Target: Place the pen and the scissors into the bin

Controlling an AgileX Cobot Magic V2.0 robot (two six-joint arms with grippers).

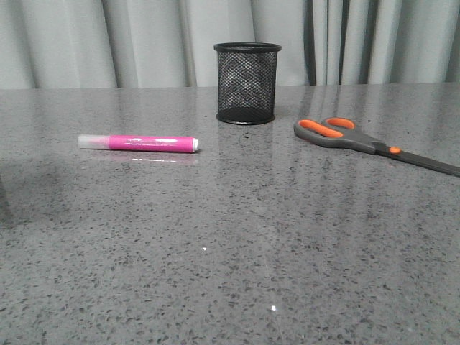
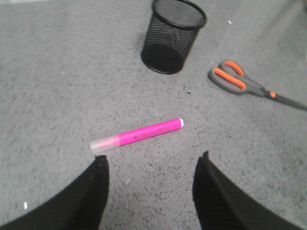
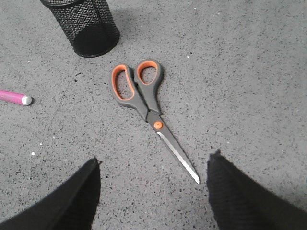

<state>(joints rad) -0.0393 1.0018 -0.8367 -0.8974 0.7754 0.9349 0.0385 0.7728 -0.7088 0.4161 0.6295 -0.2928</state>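
The pink pen has a pink part just past its whitish cap. Next, my left gripper closes there, at the pen's middle (image 1: 141,143) (image 2: 139,135).
The pink pen (image 1: 139,143) lies flat on the grey table, left of centre, its whitish cap to the left. The black mesh bin (image 1: 246,83) stands upright and empty behind the middle. The scissors (image 1: 366,141) lie flat at the right, orange-lined loops toward the bin, blades running off the right edge. Neither arm shows in the front view. My left gripper (image 2: 152,160) is open above the table, the pen (image 2: 138,135) just beyond its fingertips. My right gripper (image 3: 154,162) is open above the table, the scissors (image 3: 144,100) ahead of it, the blade tip near one finger.
A grey speckled table (image 1: 230,251) stretches to a grey curtain (image 1: 144,39) at the back. The bin also shows in the left wrist view (image 2: 172,36) and in the right wrist view (image 3: 88,24).
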